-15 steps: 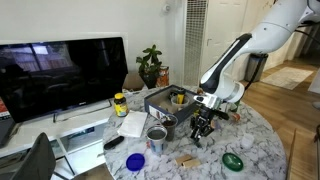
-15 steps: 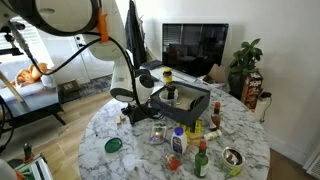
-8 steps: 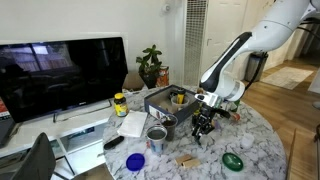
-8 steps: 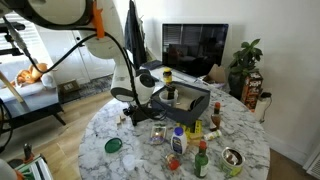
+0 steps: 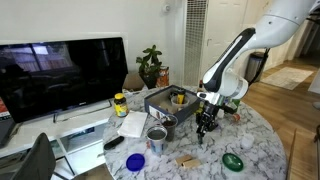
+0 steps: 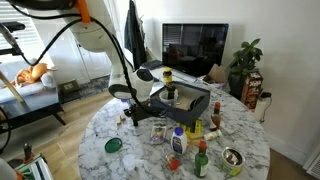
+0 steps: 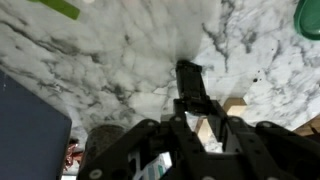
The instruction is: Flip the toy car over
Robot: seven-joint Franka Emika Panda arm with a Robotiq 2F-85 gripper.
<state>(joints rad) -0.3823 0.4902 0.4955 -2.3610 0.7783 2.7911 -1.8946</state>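
Observation:
My gripper should set the toy car down and let go of it on the marble (image 5: 212, 143) (image 7: 205, 60) between the green dish and the wooden block.
In the wrist view my gripper (image 7: 190, 113) comes in from the bottom, its black fingers closed together on one end of the toy car (image 7: 188, 80). The car is a small blackish oblong that sticks out past the fingertips over the white marble table (image 7: 120, 50). In both exterior views the gripper (image 5: 206, 124) (image 6: 130, 113) hangs just above the round table, near its middle. The car is too small to make out in those views.
A green round dish (image 5: 233, 161) (image 6: 113, 145) (image 7: 310, 15) and a tan wooden block (image 5: 186, 159) (image 7: 236, 104) lie near the gripper. A grey bin (image 5: 165, 100), a metal can (image 5: 156, 138), a blue dish (image 5: 135, 161) and several bottles (image 6: 178, 143) crowd the table.
The gripper has shifted slightly up and sideways over the table with its fingers still closed. Nothing else has moved.

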